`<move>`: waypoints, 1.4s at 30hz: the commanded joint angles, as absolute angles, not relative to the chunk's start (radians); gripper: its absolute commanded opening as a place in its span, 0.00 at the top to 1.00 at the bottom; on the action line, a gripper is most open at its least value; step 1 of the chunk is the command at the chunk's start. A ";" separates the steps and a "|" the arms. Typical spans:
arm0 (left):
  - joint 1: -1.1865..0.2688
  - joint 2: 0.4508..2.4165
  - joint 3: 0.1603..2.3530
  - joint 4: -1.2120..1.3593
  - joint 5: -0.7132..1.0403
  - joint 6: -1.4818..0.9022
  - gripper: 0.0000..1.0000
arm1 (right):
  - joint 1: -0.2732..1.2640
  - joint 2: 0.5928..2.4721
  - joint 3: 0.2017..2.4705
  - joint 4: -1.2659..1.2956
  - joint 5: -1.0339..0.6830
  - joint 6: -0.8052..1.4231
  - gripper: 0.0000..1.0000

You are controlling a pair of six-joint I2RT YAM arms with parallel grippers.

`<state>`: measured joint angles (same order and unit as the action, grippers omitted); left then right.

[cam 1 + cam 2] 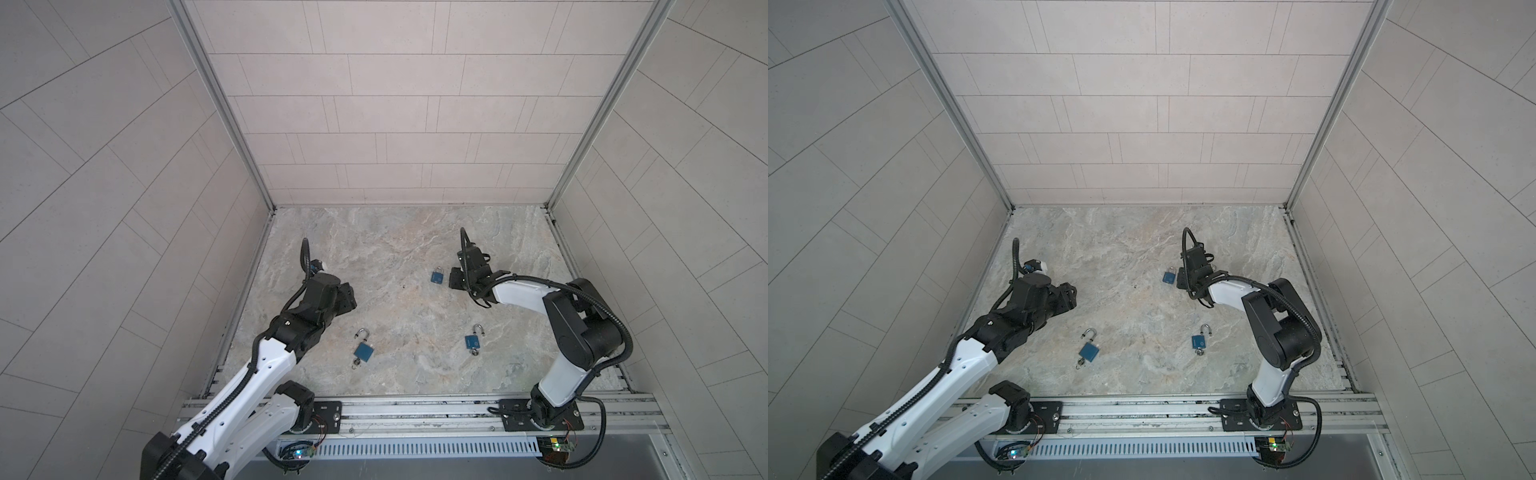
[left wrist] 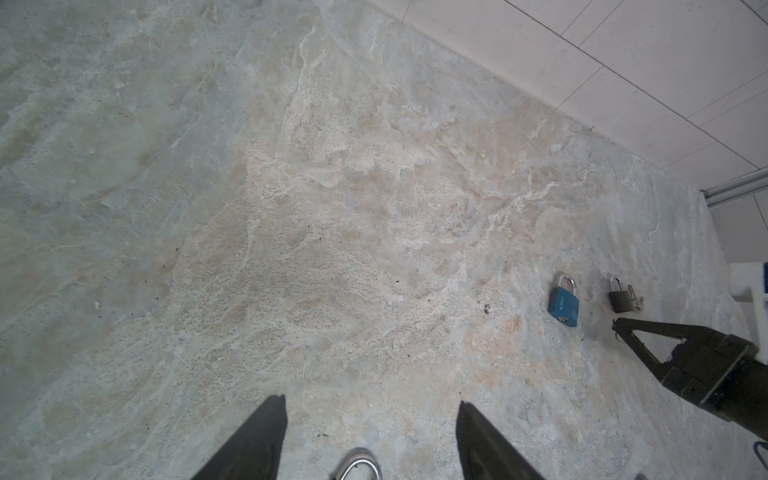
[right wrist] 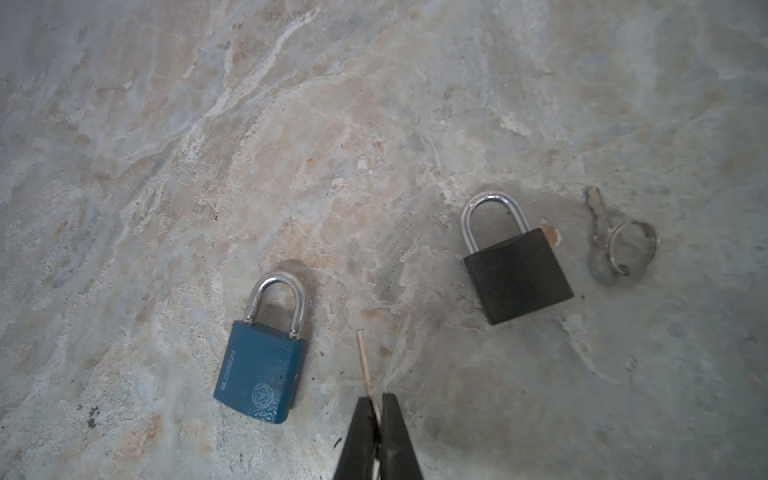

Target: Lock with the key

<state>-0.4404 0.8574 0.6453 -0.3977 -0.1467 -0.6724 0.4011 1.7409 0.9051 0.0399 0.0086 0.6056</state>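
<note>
The robot's right gripper will release the thin brass key on the table (image 1: 446,277) (image 3: 344,361) beside the shut blue padlock.
My right gripper (image 3: 376,397) is shut on a thin brass key (image 3: 365,365), seen edge-on and sticking out past the tips. It hovers between a shut blue padlock (image 3: 259,370) and a shut black padlock (image 3: 515,274). A loose key on a ring (image 3: 615,241) lies beside the black padlock. In both top views the right gripper (image 1: 454,279) is just right of that blue padlock (image 1: 437,276). My left gripper (image 2: 370,409) is open and holds nothing. The steel shackle (image 2: 359,465) of an open blue padlock (image 1: 363,349) shows between its fingers at the frame's edge.
A second open blue padlock (image 1: 472,340) with a key (image 1: 474,352) in its base lies at the front right. The other open one also carries a key (image 1: 354,365). Tiled walls (image 1: 374,145) close in the marbled table (image 1: 395,249) on three sides. A metal rail (image 1: 415,409) runs along the front.
</note>
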 commanded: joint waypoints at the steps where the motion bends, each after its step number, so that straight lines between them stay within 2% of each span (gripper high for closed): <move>1: -0.440 0.835 0.635 -0.357 -0.172 -0.700 0.28 | 0.415 1.778 0.922 0.060 0.023 0.621 1.00; 18: -0.440 0.838 0.605 -0.372 -0.203 -0.764 0.28 | 0.452 1.869 0.935 0.080 0.015 0.669 1.00; 32: -0.440 0.735 0.569 -0.389 -0.234 -0.739 0.28 | 0.462 1.871 0.949 0.047 0.028 0.668 0.87; 36: -0.440 0.705 0.568 -0.415 -0.265 -0.742 0.23 | 0.462 1.869 0.959 0.027 0.032 0.669 0.79; 38: -0.440 0.701 0.563 -0.426 -0.281 -0.751 0.18 | 0.462 1.867 0.962 0.020 0.032 0.670 0.75; 41: -0.439 0.704 0.561 -0.438 -0.299 -0.757 0.16 | 0.463 1.853 0.962 0.009 0.027 0.665 0.70; 42: -0.439 0.706 0.562 -0.448 -0.310 -0.763 0.16 | 0.465 1.846 0.963 0.003 0.023 0.661 0.65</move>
